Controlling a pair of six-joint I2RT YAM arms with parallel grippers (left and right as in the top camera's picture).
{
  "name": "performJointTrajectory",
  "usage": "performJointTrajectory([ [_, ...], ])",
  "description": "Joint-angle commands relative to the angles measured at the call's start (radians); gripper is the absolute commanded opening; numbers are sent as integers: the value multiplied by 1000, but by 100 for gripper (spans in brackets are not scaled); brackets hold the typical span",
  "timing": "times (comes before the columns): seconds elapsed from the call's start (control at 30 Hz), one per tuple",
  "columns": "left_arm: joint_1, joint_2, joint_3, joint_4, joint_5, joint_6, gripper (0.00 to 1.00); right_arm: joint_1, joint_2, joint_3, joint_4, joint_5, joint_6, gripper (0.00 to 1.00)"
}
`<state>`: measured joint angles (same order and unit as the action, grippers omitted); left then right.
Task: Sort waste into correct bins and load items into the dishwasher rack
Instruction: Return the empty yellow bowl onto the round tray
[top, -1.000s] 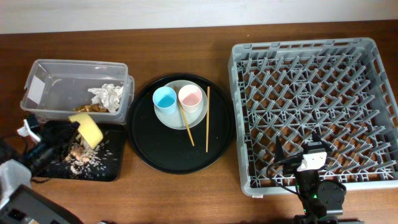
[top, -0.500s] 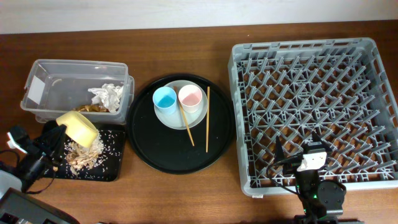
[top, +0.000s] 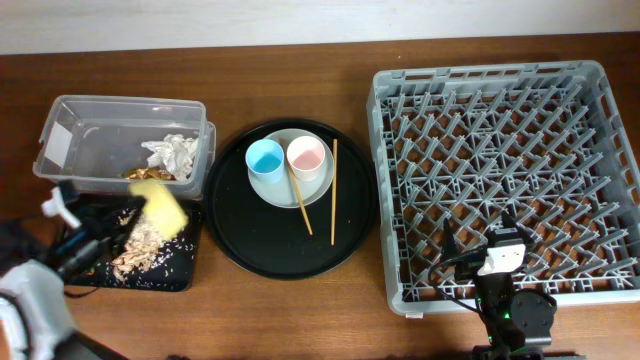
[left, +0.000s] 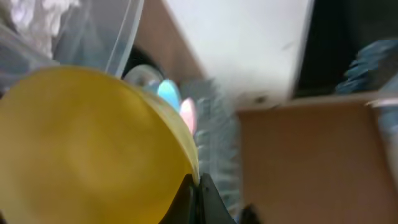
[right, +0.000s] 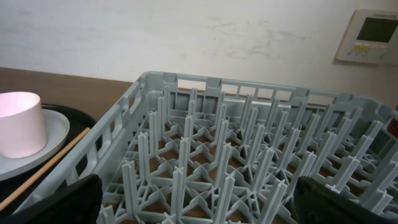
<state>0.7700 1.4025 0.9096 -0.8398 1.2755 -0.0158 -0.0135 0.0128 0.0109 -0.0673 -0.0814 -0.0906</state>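
Next, my left hand sets the yellow bowl, now held tilted over the tray, on the round black tray (top: 257, 230), just below the pale plate.
My left gripper (top: 135, 212) is shut on the rim of the yellow bowl (top: 163, 206), held tilted over the shallow black tray (top: 185, 272). The bowl fills the lower left of the left wrist view (left: 87, 143), pinched between the fingers (left: 198, 186). Beige food scraps (top: 135, 248) lie in the tray. The clear tub (top: 75, 150) holds a crumpled white tissue (top: 172, 154) and a gold-brown wrapper (top: 140, 173). The blue cup (top: 265, 158) and pink cup (top: 306, 155) stand on the pale plate (top: 285, 190), with chopsticks (top: 333, 190) beside them. My right gripper (top: 483, 243) is open over the grey dishwasher rack (top: 500, 170).
The plate, cups and chopsticks sit on a large round black tray (top: 250, 240) between the bins and the rack. The right wrist view shows rack pegs (right: 217, 162), the pink cup (right: 20, 123) and a chopstick (right: 43, 168). A wall runs along the table's far edge.
My left gripper has swung the yellow bowl to the right and turned it over the black tray; more scraps lie in the tray. The right arm has not moved.
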Motion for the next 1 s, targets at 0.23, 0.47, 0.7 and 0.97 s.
performJointTrajectory([
  [0.23,-1073,-267,25,47,-1192,-395,0,-6,-6,-5,-4,-16,-6,98],
  [0.47,-1335,18,25,114,-1397,-426,0,-6,-6,-5,-4,-16,-6,98],
  [0.7,-1335,53,24,115,-1442,-428,0,-6,-6,-5,-4,-16,-6,98],
  [0.97,-1335,56,24,132,-1460,-428,37,-6,-6,-5,-4,-16,-6,98],
])
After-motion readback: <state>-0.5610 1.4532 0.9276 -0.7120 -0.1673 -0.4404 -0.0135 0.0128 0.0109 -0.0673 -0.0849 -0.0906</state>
